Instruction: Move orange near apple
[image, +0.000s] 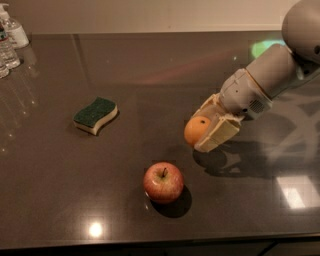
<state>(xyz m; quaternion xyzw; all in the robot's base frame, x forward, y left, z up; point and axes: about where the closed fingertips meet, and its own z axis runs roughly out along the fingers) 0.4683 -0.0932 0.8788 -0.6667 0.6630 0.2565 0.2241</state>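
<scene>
The robot's gripper will let go of the orange on the table (194, 165) against the red apple, on the side facing the grey arm.
The orange (196, 130) is a small round orange fruit held between my gripper's cream fingers (220, 136), just above the dark table, right of centre. My gripper (205, 131) is shut on it, with the grey arm reaching in from the upper right. The apple (163, 182) is red with yellowish speckles and a short dark stem. It stands on the table in front of and slightly left of the orange, a short gap away.
A green and cream sponge (95, 115) lies at the left middle. Clear water bottles (11, 37) stand at the far left back corner. The dark glossy table (150, 70) ends at a front edge near the bottom of the view.
</scene>
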